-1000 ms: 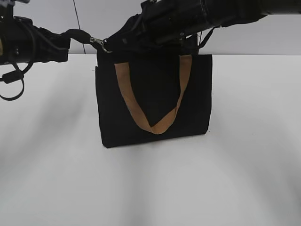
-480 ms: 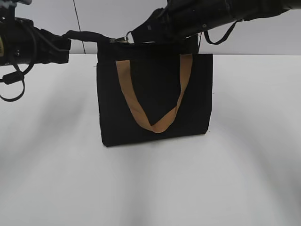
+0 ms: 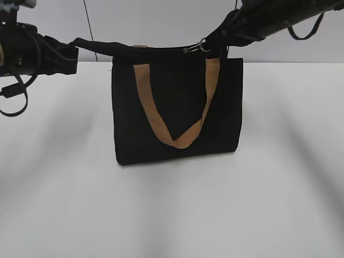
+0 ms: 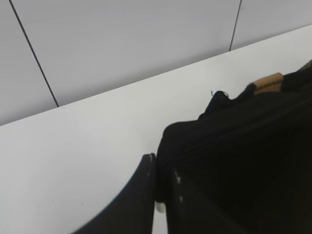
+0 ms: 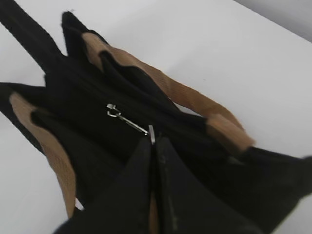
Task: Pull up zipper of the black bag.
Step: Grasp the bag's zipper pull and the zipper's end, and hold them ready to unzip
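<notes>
Next, I let go of the zipper pull with my right gripper at the tan strap's upper end [image 3: 209,55] closest to it, on the top edge of the bag.
The black bag [image 3: 177,113] stands upright on the white table with a tan strap handle [image 3: 174,137] hanging down its front. My left gripper [image 3: 72,51] is shut on the black fabric end of the bag's top edge at its left corner, also seen in the left wrist view [image 4: 161,185]. The silver zipper [image 3: 196,47] is near the right end of the top edge. My right gripper [image 3: 215,40] is shut on its ring pull, and the right wrist view shows the zipper [image 5: 129,122] just ahead of the shut jaws [image 5: 153,144].
The white table [image 3: 172,215] spreads round the bag. A pale wall with dark seams [image 3: 86,21] stands behind. The second tan handle [image 5: 195,105] lies along the bag's far side.
My right gripper has drawn the zipper from the left end of the bag's top to near its right end. The left gripper has stayed holding the left corner.
</notes>
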